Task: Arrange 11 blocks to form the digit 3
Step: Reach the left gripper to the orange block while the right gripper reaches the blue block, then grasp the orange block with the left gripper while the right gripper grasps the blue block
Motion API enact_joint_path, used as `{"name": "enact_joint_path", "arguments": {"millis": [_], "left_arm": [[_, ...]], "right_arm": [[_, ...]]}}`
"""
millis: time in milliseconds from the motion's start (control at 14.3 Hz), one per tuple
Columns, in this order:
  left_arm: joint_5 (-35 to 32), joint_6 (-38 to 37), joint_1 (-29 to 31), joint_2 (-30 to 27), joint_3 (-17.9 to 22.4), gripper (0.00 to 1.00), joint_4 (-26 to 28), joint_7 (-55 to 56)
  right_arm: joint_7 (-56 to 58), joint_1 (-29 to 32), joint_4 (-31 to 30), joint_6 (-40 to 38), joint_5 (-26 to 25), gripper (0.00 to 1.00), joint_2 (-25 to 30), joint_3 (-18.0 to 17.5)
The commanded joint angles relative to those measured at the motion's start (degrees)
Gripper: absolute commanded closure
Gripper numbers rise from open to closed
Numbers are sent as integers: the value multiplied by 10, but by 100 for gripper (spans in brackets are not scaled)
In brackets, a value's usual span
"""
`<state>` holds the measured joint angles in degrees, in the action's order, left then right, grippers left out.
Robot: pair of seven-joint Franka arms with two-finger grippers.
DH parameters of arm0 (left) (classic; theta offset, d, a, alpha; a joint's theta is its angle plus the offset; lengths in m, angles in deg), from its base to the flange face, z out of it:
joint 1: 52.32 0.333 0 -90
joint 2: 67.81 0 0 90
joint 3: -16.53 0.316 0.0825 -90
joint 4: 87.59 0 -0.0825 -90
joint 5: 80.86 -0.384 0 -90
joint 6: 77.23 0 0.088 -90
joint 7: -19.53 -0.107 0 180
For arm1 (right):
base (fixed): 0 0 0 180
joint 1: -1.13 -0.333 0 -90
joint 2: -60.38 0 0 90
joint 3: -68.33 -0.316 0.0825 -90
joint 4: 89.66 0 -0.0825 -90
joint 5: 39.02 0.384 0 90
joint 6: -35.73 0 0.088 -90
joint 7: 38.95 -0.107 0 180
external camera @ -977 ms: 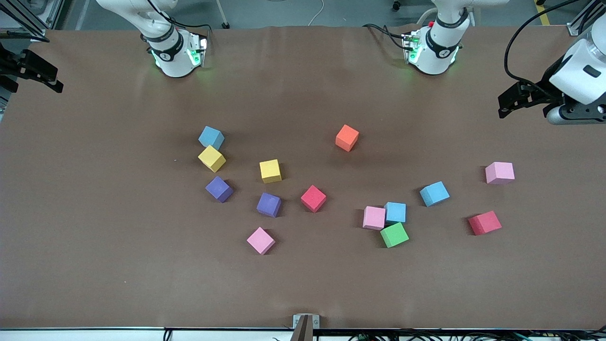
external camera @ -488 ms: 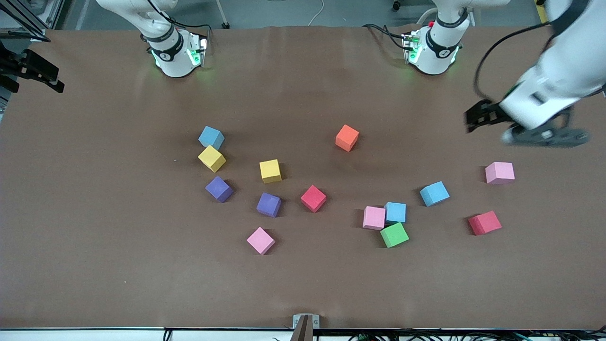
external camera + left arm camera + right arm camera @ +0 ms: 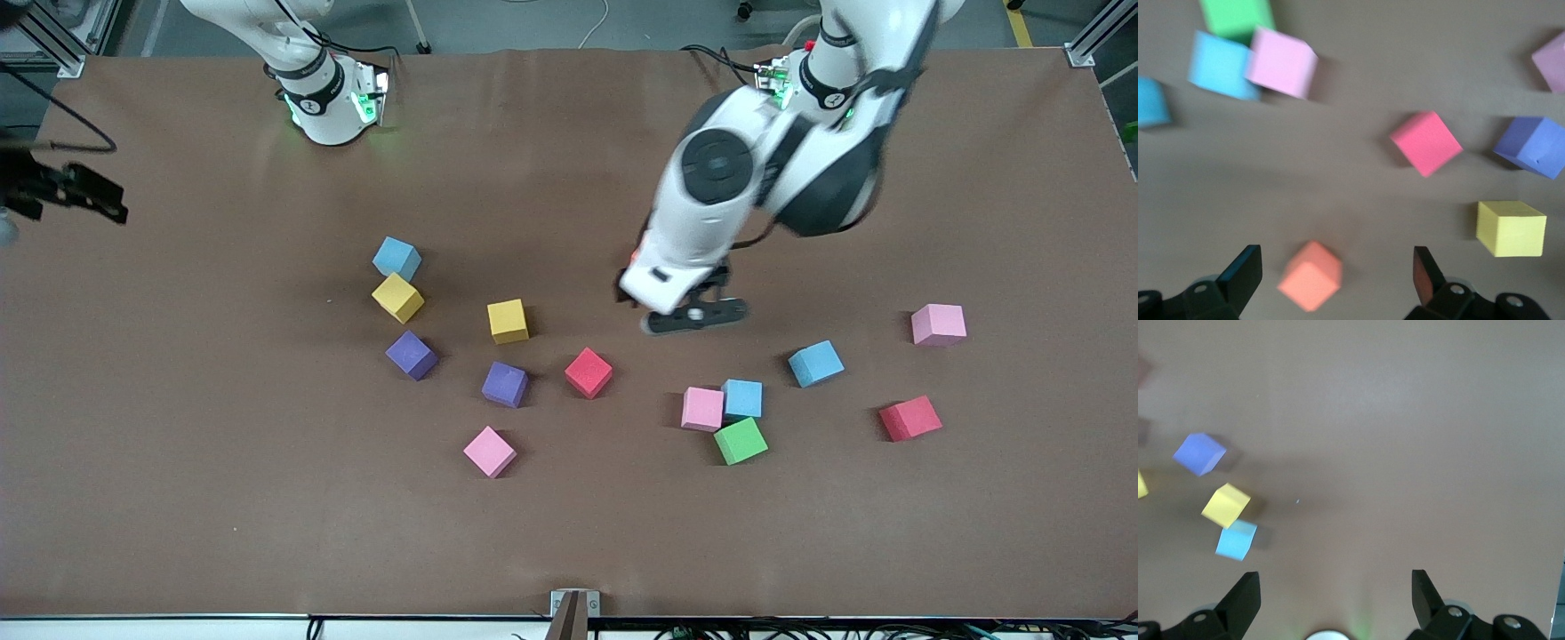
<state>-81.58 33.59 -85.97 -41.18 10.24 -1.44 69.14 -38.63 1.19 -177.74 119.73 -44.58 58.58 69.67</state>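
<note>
Next, I lower my left gripper and close it on the opposite sides of the orange block [image 3: 635, 256] [image 3: 1311, 277], the loose one between its spread fingers.
Several blocks lie scattered on the brown table [image 3: 267, 498], and no digit 3 is in view. My left gripper [image 3: 677, 300] hangs open over the orange block [image 3: 1310, 275], which sits loose on the table between the spread fingers [image 3: 1245, 267] and below them. In the front view the arm hides that block. Close by are a red block [image 3: 588, 372], a yellow block [image 3: 508, 321] and a purple block [image 3: 505, 384]. A pink [image 3: 702, 409], a blue [image 3: 742, 398] and a green block [image 3: 740, 440] touch in a cluster. My right gripper [image 3: 76, 188] waits open and empty at the right arm's end of the table [image 3: 1335, 580].
Toward the right arm's end lie a blue [image 3: 396, 258], a yellow [image 3: 397, 297] and a purple block [image 3: 411, 355], with a pink one [image 3: 489, 452] nearer the camera. Toward the left arm's end lie a blue [image 3: 815, 364], a pink [image 3: 938, 324] and a red block [image 3: 909, 418].
My left arm has swung from the left arm's end of the table to over the orange block, its gripper still open. The right gripper has shifted only slightly. No block has moved.
</note>
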Motion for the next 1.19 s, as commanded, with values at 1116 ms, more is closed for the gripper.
{"name": "enact_joint_path", "arguments": {"millis": [1116], "left_arm": [[5,158,32,-117,6,0,339,268]], "right_arm": [[-346,-128,-355,368,63,0,1,-3]]}}
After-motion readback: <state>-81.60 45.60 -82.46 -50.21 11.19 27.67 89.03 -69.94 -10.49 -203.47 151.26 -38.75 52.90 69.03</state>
